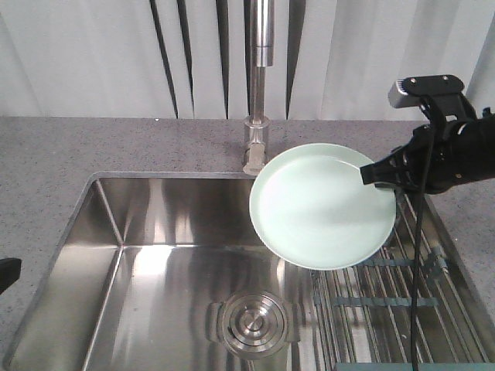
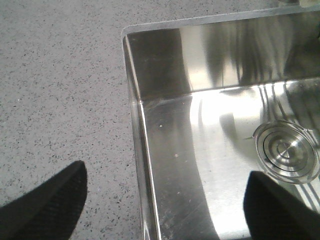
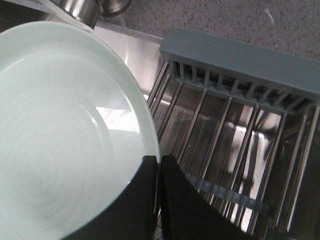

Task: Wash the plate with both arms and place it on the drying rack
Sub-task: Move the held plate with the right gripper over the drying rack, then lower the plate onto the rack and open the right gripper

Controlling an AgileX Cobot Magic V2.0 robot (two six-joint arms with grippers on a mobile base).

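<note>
I should set the plate down with my right gripper across the middle of the drying rack's steel rods (image 1: 384,265) (image 3: 235,197).
The pale mint-green plate (image 1: 321,207) hangs tilted above the sink's right half, partly over the drying rack (image 1: 387,309). My right gripper (image 1: 370,175) is shut on the plate's right rim. In the right wrist view the plate (image 3: 60,135) fills the left side, with the right gripper (image 3: 158,161) pinching its edge over the rack's steel rods (image 3: 220,145) and grey-teal end piece (image 3: 240,62). Only a black sliver of the left arm (image 1: 8,272) shows at the far left. The left gripper (image 2: 162,190) is open, hovering over the sink's left rim with nothing between its fingers.
The steel sink basin (image 1: 155,278) has a round drain (image 1: 251,321) near its front middle. The tap (image 1: 259,85) rises behind the sink, just left of the plate. Grey speckled counter (image 1: 46,162) surrounds the sink.
</note>
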